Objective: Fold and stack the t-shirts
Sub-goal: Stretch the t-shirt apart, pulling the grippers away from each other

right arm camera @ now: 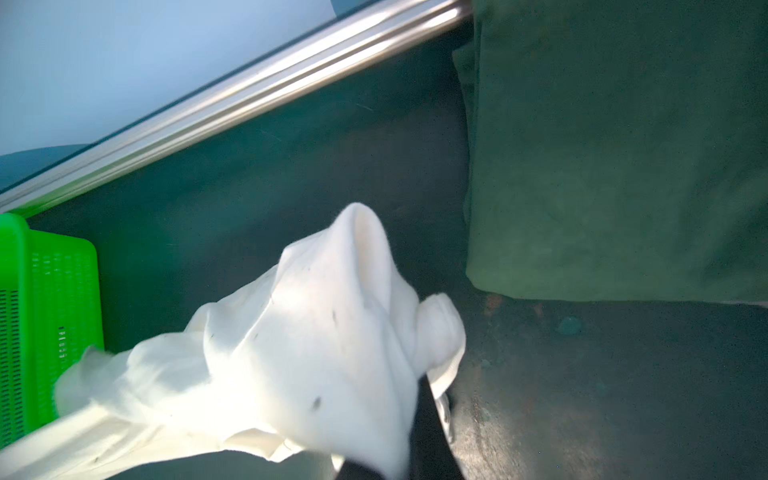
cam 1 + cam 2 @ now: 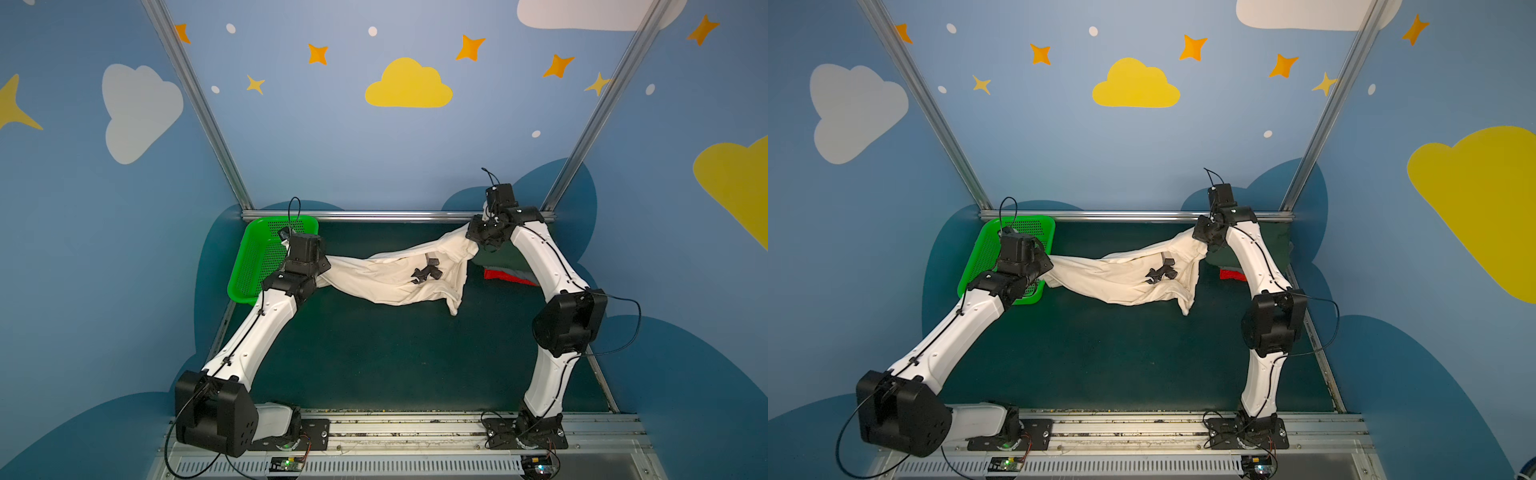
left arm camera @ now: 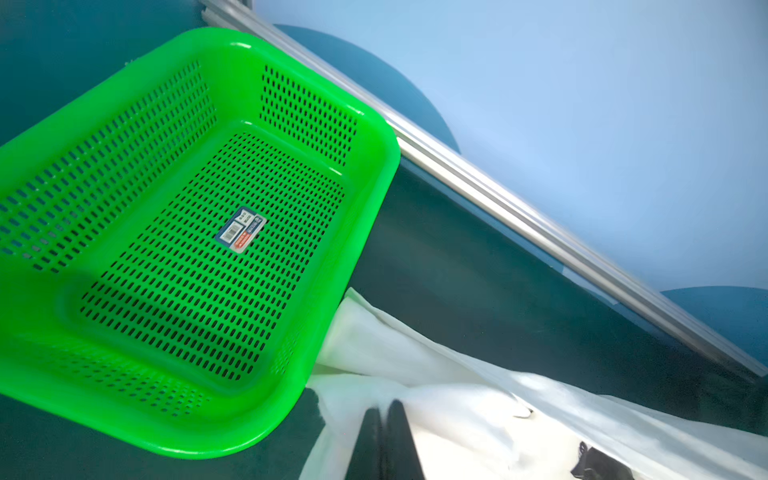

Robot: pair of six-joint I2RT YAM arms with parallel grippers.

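The cream-white t-shirt's bunched end, now held high near the back rail, will be let go by my right gripper in the air above the mat [image 2: 441, 244] [image 1: 364, 164] beside the folded stack, near the back rail.
A cream-white t-shirt [image 2: 386, 278] with a black robot print hangs stretched between my two grippers above the dark table; its lower hem sags toward the mat. My left gripper [image 2: 322, 266] is shut on its left end, the black fingers [image 3: 399, 432] pinching cloth beside the basket. My right gripper [image 2: 478, 239] is shut on the bunched right end [image 1: 324, 332], held higher near the back rail. Behind the right arm lies a folded stack: a dark green t-shirt [image 1: 615, 158] on top, with a red one [image 2: 505, 277] showing beneath.
A bright green perforated basket [image 3: 187, 232] stands empty at the back left, touching the shirt's left end. A metal rail [image 2: 374, 216] runs along the table's back edge. Dark green mat [image 2: 395, 357] spreads in front of the shirt.
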